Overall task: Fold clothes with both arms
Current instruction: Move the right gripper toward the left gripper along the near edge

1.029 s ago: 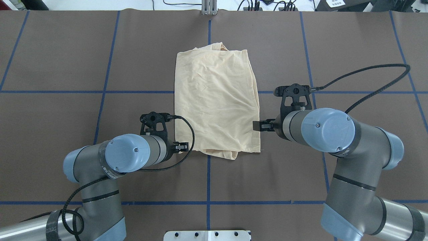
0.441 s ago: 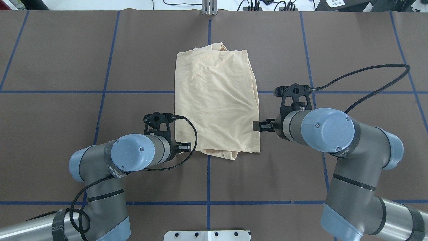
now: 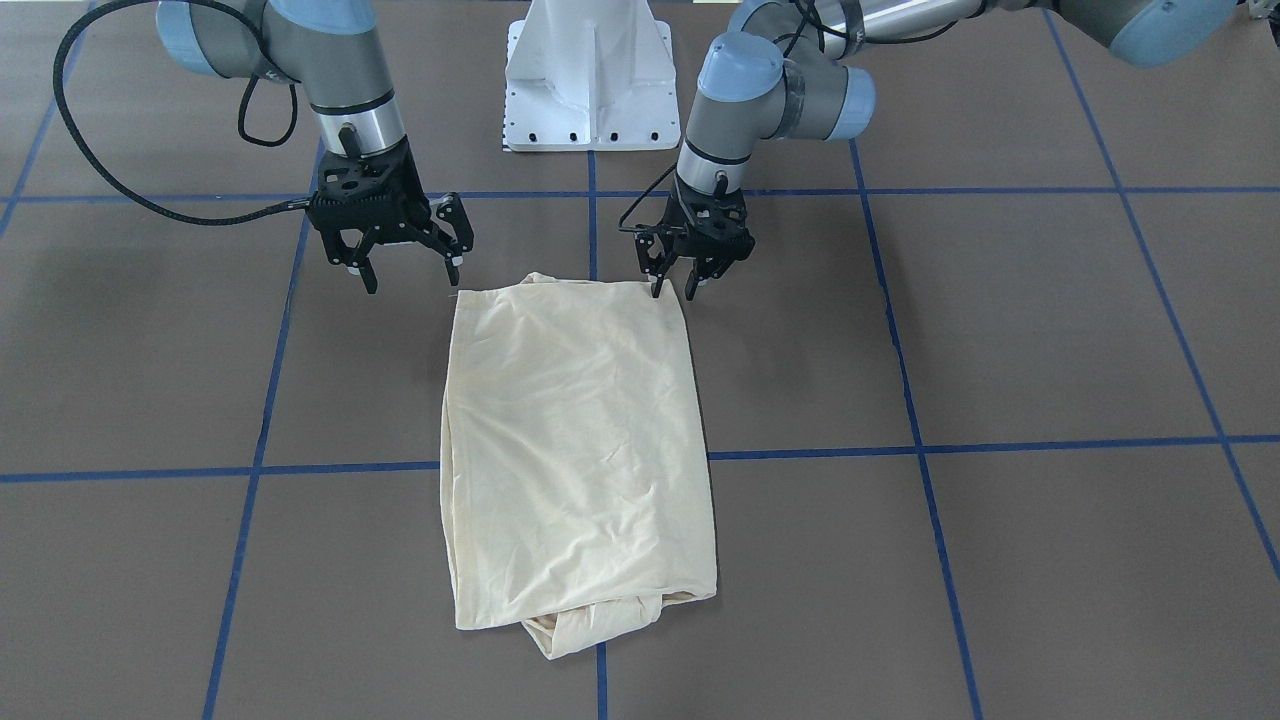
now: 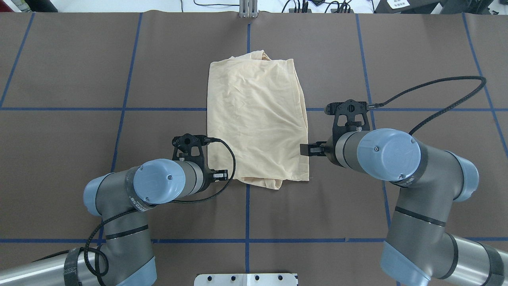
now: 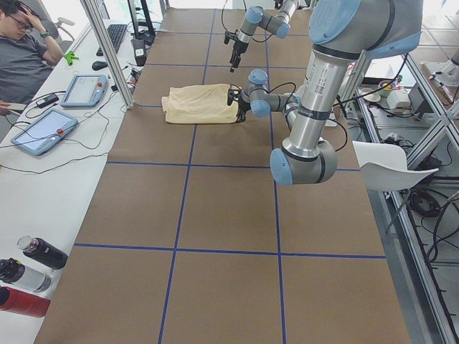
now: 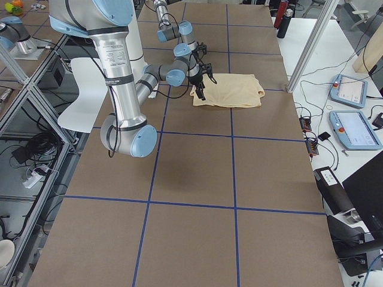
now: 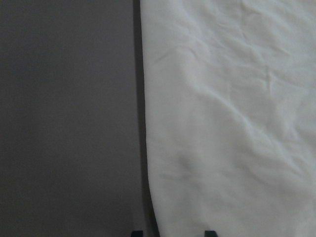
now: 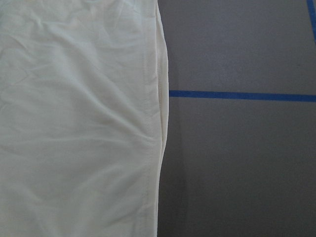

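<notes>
My right gripper needs to grip the pale cream shirt on its near end [image 3: 501, 307], just in from the corner that is farther from my left gripper.
The clothes are one pale cream shirt [image 4: 256, 119] folded into a long rectangle on the brown table, plain side up, with a bunched bit poking out at its far end [image 3: 575, 630]. My left gripper [image 3: 674, 292] is open and low at the shirt's near left corner. In the left wrist view its two fingertips [image 7: 137, 233] straddle the shirt's edge [image 7: 148, 148]. My right gripper [image 3: 413, 284] is wide open, hanging just beside the near right corner, touching nothing. The right wrist view shows only the shirt's hemmed edge [image 8: 153, 123] and table.
Blue tape lines [image 4: 247, 206] grid the brown table cover. The white pedestal base [image 3: 590, 70] stands behind the shirt. A person [image 5: 21, 57] sits at a side table with tablets [image 5: 43, 132]; bottles [image 5: 29, 269] stand at that table's near end.
My left arm has shifted a little to the right, bringing its gripper closer to the shirt's near left corner. The right arm and the shirt have not moved.
</notes>
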